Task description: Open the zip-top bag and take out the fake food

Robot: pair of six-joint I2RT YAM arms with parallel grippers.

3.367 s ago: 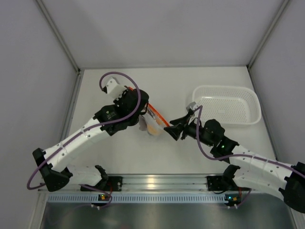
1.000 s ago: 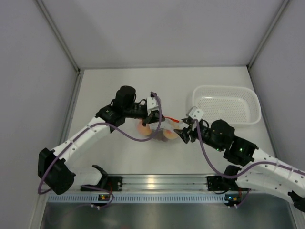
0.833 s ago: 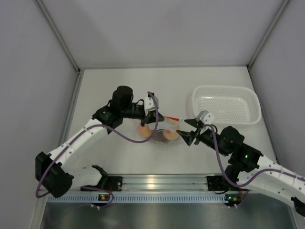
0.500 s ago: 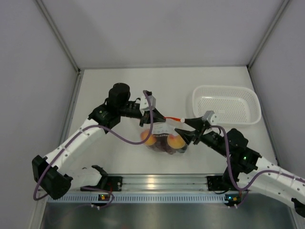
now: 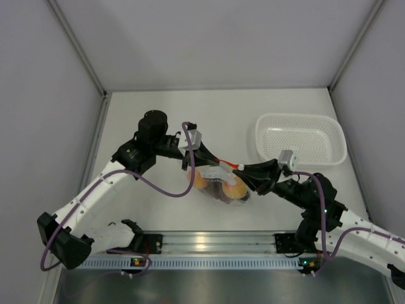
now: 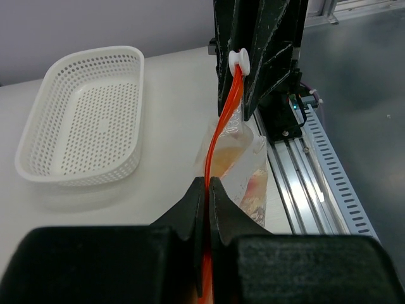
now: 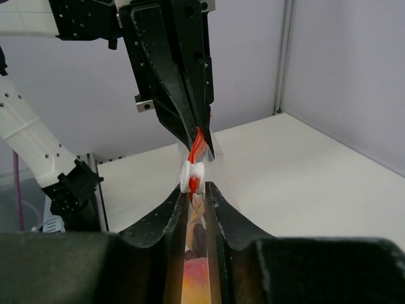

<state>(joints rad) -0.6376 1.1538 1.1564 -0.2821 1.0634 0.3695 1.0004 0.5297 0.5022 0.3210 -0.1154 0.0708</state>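
The bag's zip is held by my left gripper short of the white slider, so that gripper should take the slider (image 6: 239, 60) and pull it away from my right gripper.
The zip-top bag (image 5: 221, 180) hangs clear of the table between my two grippers, its red-orange zip strip (image 6: 223, 117) stretched taut. My left gripper (image 5: 204, 155) (image 6: 207, 183) is shut on the strip partway along, with more of it running on past the fingers. My right gripper (image 5: 243, 169) (image 7: 196, 190) has its jaws closed narrowly on the bag's top edge, just behind the white slider (image 7: 193, 176). The fake food (image 5: 218, 185) sits in the bottom of the bag: an orange fruit, a peach and dark pieces. In the right wrist view, the fake food (image 7: 197, 272) shows between the fingers.
A white perforated basket (image 5: 302, 138) (image 6: 82, 120) stands at the back right of the table, with nothing in it. The aluminium rail (image 5: 209, 242) with both arm bases runs along the near edge, just below the hanging bag.
The bag was already up off the table and now hangs between the grippers. My right gripper's jaws have narrowed onto the bag's edge by the slider. Both wrists have shifted toward the near edge.
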